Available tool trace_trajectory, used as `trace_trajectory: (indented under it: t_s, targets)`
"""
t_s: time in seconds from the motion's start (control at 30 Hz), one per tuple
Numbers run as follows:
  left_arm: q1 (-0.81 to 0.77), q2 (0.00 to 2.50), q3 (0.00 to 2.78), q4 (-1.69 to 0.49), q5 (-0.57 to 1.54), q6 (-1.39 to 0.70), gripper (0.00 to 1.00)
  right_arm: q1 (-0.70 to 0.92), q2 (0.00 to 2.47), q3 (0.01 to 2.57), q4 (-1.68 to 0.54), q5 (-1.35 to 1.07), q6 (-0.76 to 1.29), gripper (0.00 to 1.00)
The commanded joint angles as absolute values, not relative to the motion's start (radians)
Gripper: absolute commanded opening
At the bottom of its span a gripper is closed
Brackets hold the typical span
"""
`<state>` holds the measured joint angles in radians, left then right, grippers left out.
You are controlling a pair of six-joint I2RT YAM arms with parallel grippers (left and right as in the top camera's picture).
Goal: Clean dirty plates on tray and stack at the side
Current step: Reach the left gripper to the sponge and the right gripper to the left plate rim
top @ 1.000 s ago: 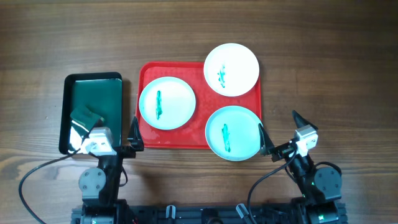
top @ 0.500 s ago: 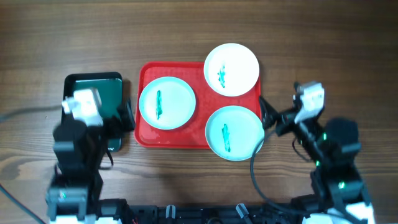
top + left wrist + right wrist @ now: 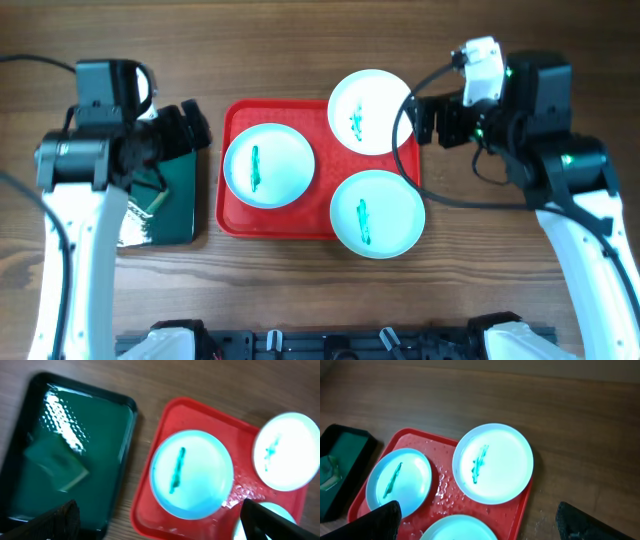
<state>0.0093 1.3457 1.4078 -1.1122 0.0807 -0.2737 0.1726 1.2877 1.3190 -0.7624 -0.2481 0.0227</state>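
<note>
The robot's left gripper needs to close on the middle of the green sponge (image 3: 147,194) (image 3: 56,462) in the dark green tray, because the plates need wiping.
The red tray (image 3: 232,215) holds three white plates, each with a green smear: left plate (image 3: 269,165), back right plate (image 3: 372,111) overhanging the rim, and front right plate (image 3: 377,213) overhanging the front edge. My left gripper (image 3: 196,125) is open and empty, raised between the green tray and the red tray; its view shows the left plate (image 3: 192,474) and red tray (image 3: 150,510). My right gripper (image 3: 428,118) is open and empty, raised just right of the back right plate (image 3: 493,463). The left plate (image 3: 399,481) and front plate (image 3: 457,529) also show there.
A dark green black-rimmed tray (image 3: 175,228) lies left of the red tray, with a green sponge (image 3: 150,185) in it, also in the left wrist view (image 3: 56,463). Water drops wet the red tray (image 3: 447,497). Bare wooden table (image 3: 500,260) surrounds it.
Both arms have risen from near the table's front edge and swung toward the back: the left now above the green tray, the right beside the back right plate. The plates have not moved.
</note>
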Motion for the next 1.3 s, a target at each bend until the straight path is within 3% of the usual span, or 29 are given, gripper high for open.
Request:
trace_trajectory:
  t_s: [0.0,0.33,0.47,0.57,0.7,1.03,1.27]
  targets:
    - [0.015,1.413,1.427,-1.119,0.288,-0.304,1.0,0.176,1.346,1.346,-0.74,-0.336,0.073,1.0]
    - [0.015,1.453,1.427,-1.122,0.323,-0.319,0.99,0.283,1.579,1.393,-0.82,-0.356,0.263,0.98]
    - [0.036,1.465,1.427,-1.21,-0.057,-0.619,0.86,0.403,1.717,1.481,-0.823,-0.269,0.326,0.79]
    - [0.06,1.465,1.427,-1.277,-0.277,-0.808,0.83,0.463,1.794,1.5,-0.805,-0.216,0.352,0.64]
    - [0.11,1.468,1.427,-1.282,-0.289,-0.85,0.74,0.519,1.899,1.5,-0.761,-0.21,0.373,0.47]
    - [0.136,1.57,1.426,-1.284,-0.289,-0.85,0.6,0.6,2.097,1.499,-0.647,-0.21,0.384,0.41]
    - [0.136,1.642,1.426,-1.271,-0.289,-0.85,0.56,0.611,2.154,1.497,-0.61,-0.177,0.395,0.22]
